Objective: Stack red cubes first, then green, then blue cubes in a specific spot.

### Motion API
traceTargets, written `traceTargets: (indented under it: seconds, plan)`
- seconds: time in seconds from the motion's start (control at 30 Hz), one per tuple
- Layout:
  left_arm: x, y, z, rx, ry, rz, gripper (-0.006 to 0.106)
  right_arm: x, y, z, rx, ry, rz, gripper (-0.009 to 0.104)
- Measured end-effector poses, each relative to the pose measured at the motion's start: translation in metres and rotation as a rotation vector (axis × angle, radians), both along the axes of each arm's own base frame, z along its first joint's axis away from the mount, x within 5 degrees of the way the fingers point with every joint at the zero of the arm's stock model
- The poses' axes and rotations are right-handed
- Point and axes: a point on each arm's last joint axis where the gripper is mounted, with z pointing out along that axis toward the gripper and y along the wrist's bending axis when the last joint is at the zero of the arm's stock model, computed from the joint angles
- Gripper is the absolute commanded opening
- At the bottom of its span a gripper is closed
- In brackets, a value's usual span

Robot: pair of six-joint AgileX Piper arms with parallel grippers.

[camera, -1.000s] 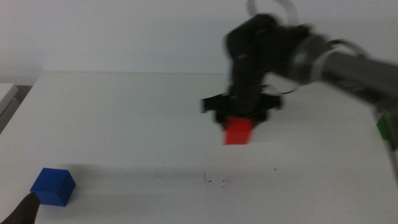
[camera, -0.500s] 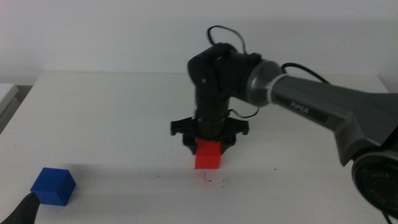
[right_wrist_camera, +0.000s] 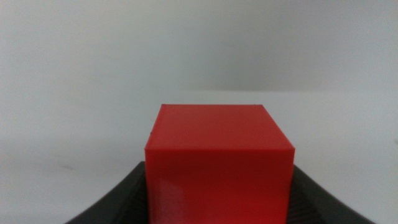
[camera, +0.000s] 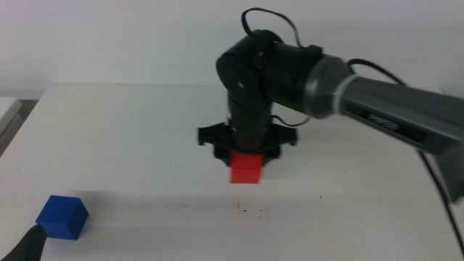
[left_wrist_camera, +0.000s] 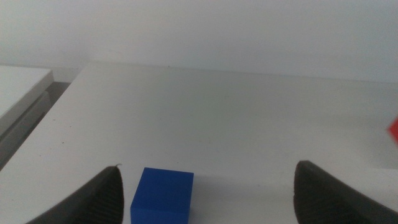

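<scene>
Next, I set the red cube down with my right gripper on the white table at the faint pen marks (camera: 253,197).
My right gripper (camera: 246,158) points down and is shut on the red cube (camera: 246,170), holding it just behind the faint pen marks of the spot (camera: 251,211). In the right wrist view the red cube (right_wrist_camera: 217,163) fills the space between the jaws. The blue cube (camera: 62,217) sits on the table at the front left. My left gripper (camera: 30,246) waits open beside it, and the left wrist view shows the blue cube (left_wrist_camera: 163,194) between its jaws, just right of the left one. The green cube is out of view.
The white table (camera: 130,138) runs to a back edge under a white wall. A lone dark speck (camera: 322,196) lies right of the marks. A lower white surface (left_wrist_camera: 22,93) lies beyond the table's left edge.
My right arm swung left with the red cube to just behind the marks. Since half a second ago the cube has moved back. The blue cube and left gripper have not moved.
</scene>
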Motion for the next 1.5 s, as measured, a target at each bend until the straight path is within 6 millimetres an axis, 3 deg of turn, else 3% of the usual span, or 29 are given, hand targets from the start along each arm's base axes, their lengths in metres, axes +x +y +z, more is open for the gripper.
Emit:
traceTargets:
  seconds: [0.17,0.73,0.9,0.93,0.97,1.03,1.13,1.23,1.33,1.4,1.5]
  plan:
    - [0.0,0.0,0.0,0.0,0.0,0.0,0.094,-0.015,-0.019,-0.012,-0.069,0.039,-0.067,0.008]
    - [0.0,0.0,0.0,0.0,0.0,0.0,0.094,-0.005,-0.007,-0.051,-0.044,0.045,-0.071,0.008]
    - [0.0,0.0,0.0,0.0,0.0,0.0,0.094,-0.005,-0.006,-0.055,-0.049,0.05,-0.065,0.008]
    - [0.0,0.0,0.0,0.0,0.0,0.0,0.094,-0.005,-0.006,-0.055,-0.049,0.05,-0.062,0.025]
    - [0.0,0.0,0.0,0.0,0.0,0.0,0.094,-0.005,-0.006,-0.055,-0.05,0.051,-0.062,0.063]
    - [0.0,0.0,0.0,0.0,0.0,0.0,0.094,-0.005,-0.005,-0.058,-0.051,0.056,-0.063,0.088]
    - [0.0,0.0,0.0,0.0,0.0,0.0,0.094,-0.004,-0.005,-0.06,-0.053,0.055,-0.037,0.092]
    - [0.0,0.0,0.0,0.0,0.0,0.0,0.094,-0.009,-0.009,-0.042,-0.049,0.033,0.005,0.092]
    - [0.0,0.0,0.0,0.0,0.0,0.0,0.094,-0.029,-0.026,0.007,-0.052,-0.047,0.084,0.092]
    - [0.0,0.0,0.0,0.0,0.0,0.0,0.094,-0.048,-0.053,0.043,-0.041,-0.107,0.12,0.092]
    - [0.0,0.0,0.0,0.0,0.0,0.0,0.094,-0.068,-0.124,0.077,-0.044,-0.164,0.089,0.092]
